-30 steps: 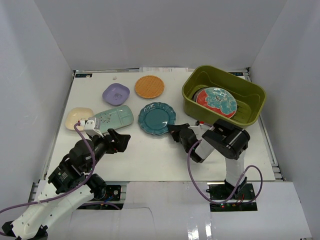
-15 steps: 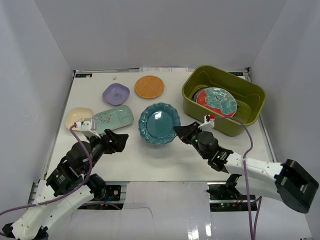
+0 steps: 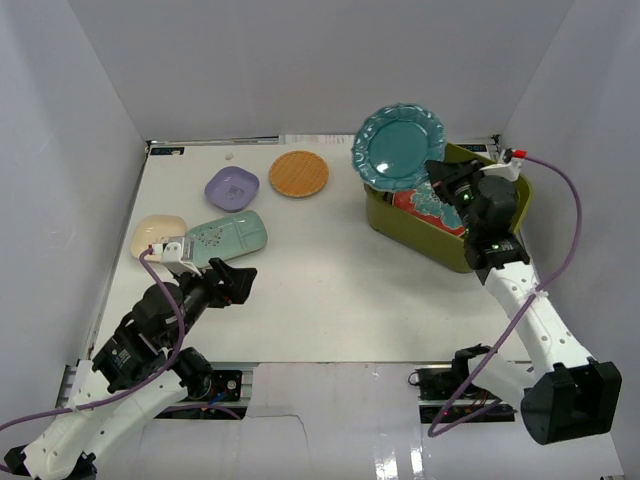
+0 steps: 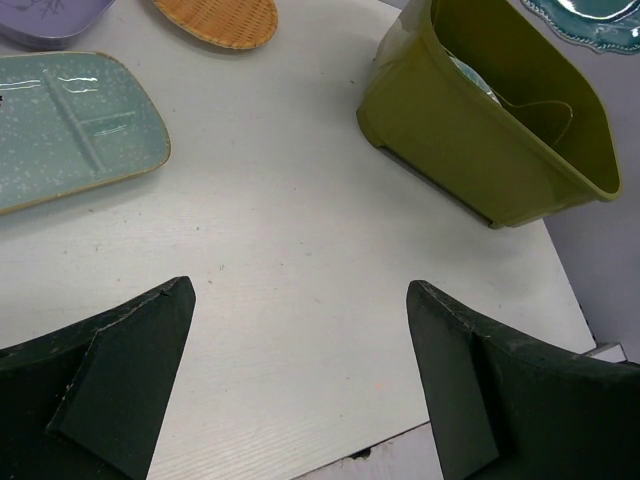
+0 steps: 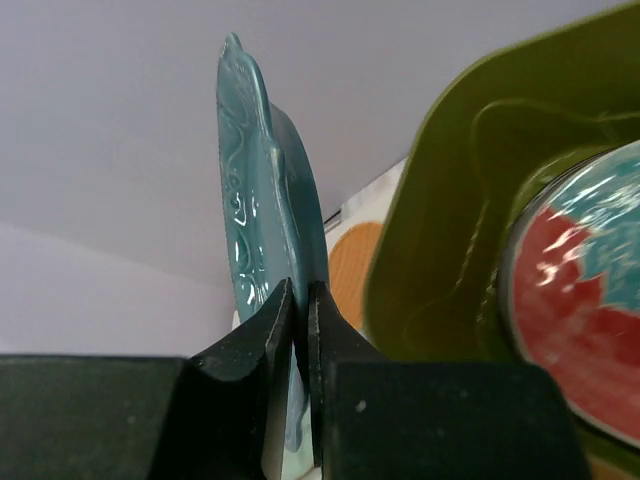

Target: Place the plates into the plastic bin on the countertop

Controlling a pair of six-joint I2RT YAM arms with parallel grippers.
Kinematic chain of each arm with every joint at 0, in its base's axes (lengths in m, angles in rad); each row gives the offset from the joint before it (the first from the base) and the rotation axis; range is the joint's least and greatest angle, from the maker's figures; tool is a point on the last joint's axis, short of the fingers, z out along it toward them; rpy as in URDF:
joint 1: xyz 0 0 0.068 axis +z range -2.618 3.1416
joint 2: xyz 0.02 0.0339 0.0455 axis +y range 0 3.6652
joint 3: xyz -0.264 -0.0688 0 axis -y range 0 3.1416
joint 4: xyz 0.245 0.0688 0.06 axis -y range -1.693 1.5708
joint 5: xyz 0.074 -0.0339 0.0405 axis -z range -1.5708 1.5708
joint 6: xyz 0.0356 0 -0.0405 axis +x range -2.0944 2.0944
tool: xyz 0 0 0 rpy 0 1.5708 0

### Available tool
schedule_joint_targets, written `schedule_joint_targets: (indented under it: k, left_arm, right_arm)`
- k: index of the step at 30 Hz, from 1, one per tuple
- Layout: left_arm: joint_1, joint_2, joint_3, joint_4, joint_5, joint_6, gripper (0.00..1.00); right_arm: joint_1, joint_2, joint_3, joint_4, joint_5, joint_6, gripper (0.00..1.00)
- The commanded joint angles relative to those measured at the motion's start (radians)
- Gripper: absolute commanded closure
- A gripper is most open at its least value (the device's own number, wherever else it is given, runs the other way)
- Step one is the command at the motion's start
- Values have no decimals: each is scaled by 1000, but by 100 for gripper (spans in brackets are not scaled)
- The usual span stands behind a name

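Next, I release the teal scalloped plate from my right gripper on top of the red-and-teal plate (image 3: 438, 205) (image 5: 608, 290) inside the olive-green bin.
My right gripper (image 3: 436, 172) (image 5: 301, 300) is shut on the rim of the teal scalloped plate (image 3: 398, 146) (image 5: 265, 210), holding it tilted, face up, over the left end of the olive-green plastic bin (image 3: 446, 197) (image 5: 450, 200). A red-and-teal plate (image 3: 432, 204) (image 5: 580, 320) lies inside the bin. On the white countertop (image 3: 330, 280) rest the orange plate (image 3: 299, 173), the lavender square plate (image 3: 232, 187), the mint rectangular plate (image 3: 226, 237) (image 4: 70, 125) and the cream plate (image 3: 156, 234). My left gripper (image 3: 238, 280) (image 4: 300, 390) hangs open over bare countertop near the front left.
White walls enclose the countertop on three sides. The countertop's front edge (image 4: 400, 440) runs some way in front of my left fingers. A purple cable (image 3: 565, 215) loops from my right wrist.
My right arm has lifted the teal scalloped plate off the countertop's middle and swung it up and right, over the bin's left end. My left arm has stayed still.
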Motion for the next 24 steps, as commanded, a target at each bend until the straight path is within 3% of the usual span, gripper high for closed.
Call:
schedule_joint_targets:
  k: [1,7,24]
  left_arm:
    - [8,1,-2,-9,6,-3,2]
    - [8,2,-4,-3,15,0,2]
    - [8,21,-4,-4,11,2,2]
  right_arm:
    - [-176,-1,99,74,-177,43,92]
    - [-397,41,56,58,-282,64,92]
    - [-453,110,-133,20,-209,-51,92]
